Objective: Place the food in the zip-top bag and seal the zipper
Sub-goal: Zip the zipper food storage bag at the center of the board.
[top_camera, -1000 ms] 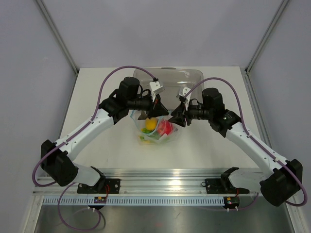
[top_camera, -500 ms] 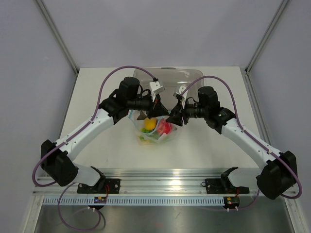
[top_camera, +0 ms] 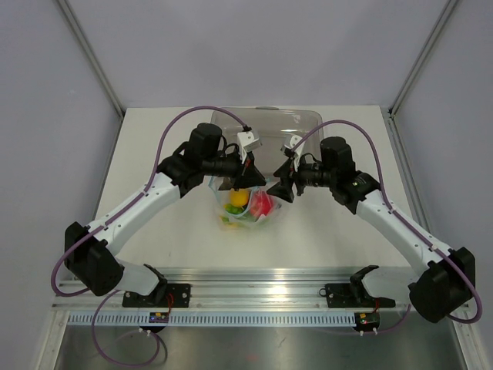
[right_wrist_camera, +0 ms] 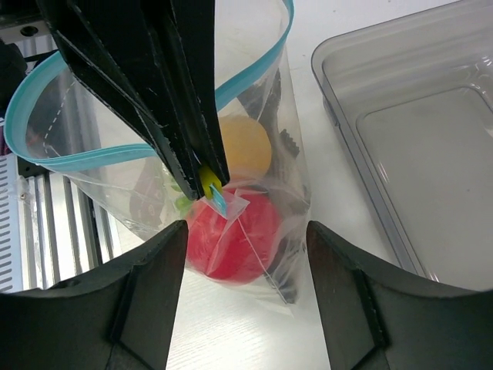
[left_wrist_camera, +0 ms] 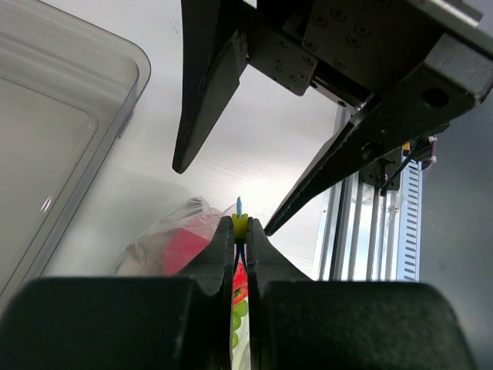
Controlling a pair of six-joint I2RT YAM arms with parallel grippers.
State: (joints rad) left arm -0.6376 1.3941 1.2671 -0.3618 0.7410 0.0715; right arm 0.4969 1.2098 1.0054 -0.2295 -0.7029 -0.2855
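Note:
My right gripper needs to move in, pinch the teal tip (right_wrist_camera: 219, 203) and pull it away, as only a short teal tip sticks out past the yellow slider in my left gripper.
The clear zip-top bag (top_camera: 248, 210) hangs between both grippers, holding a red fruit (right_wrist_camera: 231, 239), an orange fruit (right_wrist_camera: 245, 146) and green grapes (left_wrist_camera: 239, 312). Its teal zipper (right_wrist_camera: 92, 158) loops wide open in the right wrist view. My left gripper (top_camera: 246, 180) is shut on the zipper's end, pinching a yellow slider (right_wrist_camera: 206, 179) with a teal tip (left_wrist_camera: 239, 205) sticking out. My right gripper (right_wrist_camera: 246, 266) is open and straddles the bag's corner in front of the red fruit without touching it; it also shows in the top view (top_camera: 279, 187).
A rigid grey-clear tray (top_camera: 266, 119) lies on the table behind the bag, and shows in both wrist views (left_wrist_camera: 54, 139) (right_wrist_camera: 416, 131). The aluminium rail (top_camera: 254, 281) runs along the near edge.
The right gripper shifted slightly left toward the bag, then back right. The left gripper has kept its hold on the zipper end and has not moved.

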